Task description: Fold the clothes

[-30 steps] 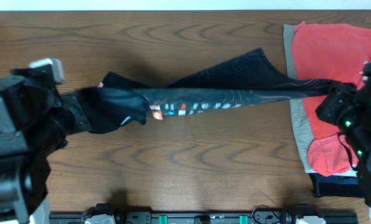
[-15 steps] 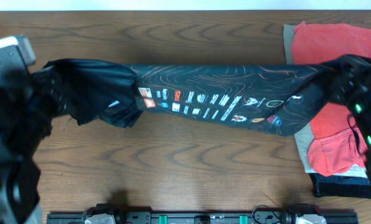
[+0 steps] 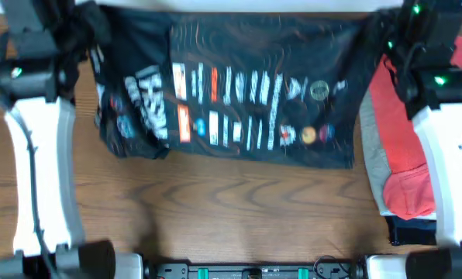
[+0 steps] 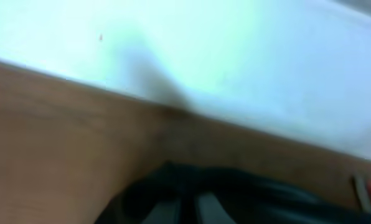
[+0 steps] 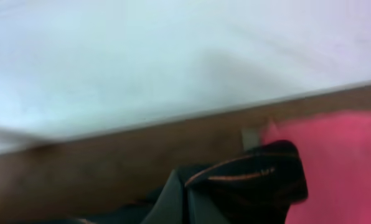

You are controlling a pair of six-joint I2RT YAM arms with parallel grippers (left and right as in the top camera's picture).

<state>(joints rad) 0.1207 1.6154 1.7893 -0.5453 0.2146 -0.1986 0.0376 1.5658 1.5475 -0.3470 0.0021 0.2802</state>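
My right gripper should release its corner of the black jersey about halfway along the jersey's right edge, next to the grey garment.
The black sports jersey [image 3: 239, 101] with orange-and-white lines, logos and white lettering hangs spread wide across the far half of the table. My left gripper [image 3: 87, 19] is shut on its far left corner, with black cloth bunched round the fingers in the left wrist view [image 4: 195, 208]. My right gripper [image 3: 382, 31] is shut on its far right corner, and the fingers pinch black cloth in the right wrist view [image 5: 185, 199]. The coral-red T-shirt [image 3: 405, 147] lies on a grey garment [image 3: 373, 167] at the right, and shows in the right wrist view [image 5: 341, 162].
The wooden table [image 3: 215, 225] shows bare wood in front of the jersey. A dark folded item [image 3: 409, 231] lies under the pile at the right front. The white wall meets the table's far edge [image 4: 173, 62]. The white arm links stand at both sides.
Both grippers moved to the far edge of the table, pulling the jersey up and open from a stretched band into a wide spread sheet with its print facing up.
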